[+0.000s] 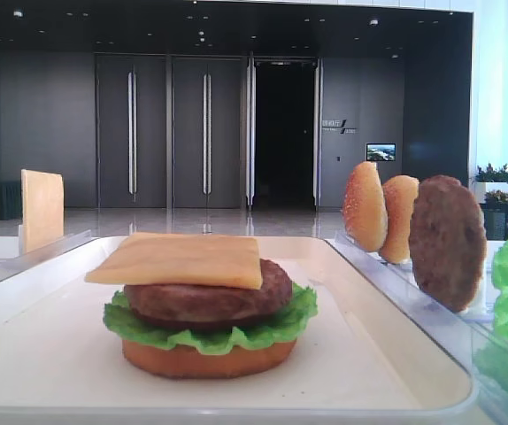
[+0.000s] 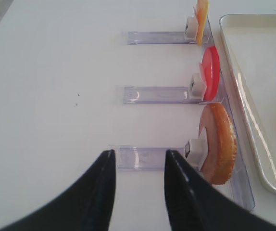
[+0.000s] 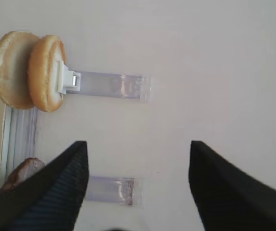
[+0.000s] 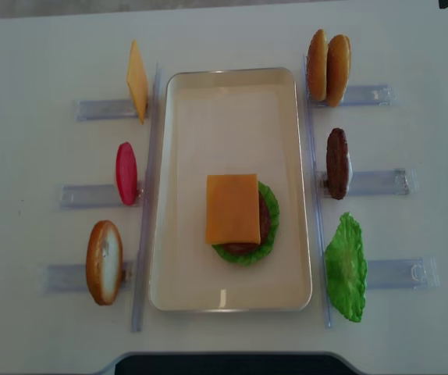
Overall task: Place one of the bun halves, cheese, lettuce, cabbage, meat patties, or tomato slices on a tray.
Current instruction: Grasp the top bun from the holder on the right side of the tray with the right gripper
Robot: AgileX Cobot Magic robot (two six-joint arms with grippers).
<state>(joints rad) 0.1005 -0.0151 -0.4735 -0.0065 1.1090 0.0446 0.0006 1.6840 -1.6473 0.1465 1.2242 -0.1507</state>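
The sesame bun half closest to the white tray is next for my right gripper, which should go to it and close on the bun half's middle (image 4: pixel 317 62) (image 3: pixel 12 70).
On the white tray (image 4: pixel 286 156) a cheese (image 4: pixel 232 208) slice tops a meat patty (image 1: pixel 208 297), lettuce (image 1: pixel 210 335) and a flat bun base (image 1: pixel 208 359). Two sesame bun halves (image 4: pixel 328 68) stand in the far right rack, with another patty (image 4: pixel 336 163) and another lettuce leaf (image 4: pixel 346 267) below them. My right gripper (image 3: pixel 138 144) is open and empty over the table, near the bun halves (image 3: pixel 27 70). My left gripper (image 2: pixel 139 153) is open and empty beside a seedless bun piece (image 2: pixel 219 142). A red tomato slice (image 2: pixel 210 72) and a cheese slice (image 4: pixel 136 80) stand in the left racks. No cabbage is in view.
Clear plastic racks (image 4: pixel 99 108) line both long sides of the tray, and their strips reach outward across the white table (image 4: pixel 37 156). One strip (image 3: pixel 111 188) lies between my right fingers, and another (image 2: pixel 147 157) lies just ahead of my left fingertips.
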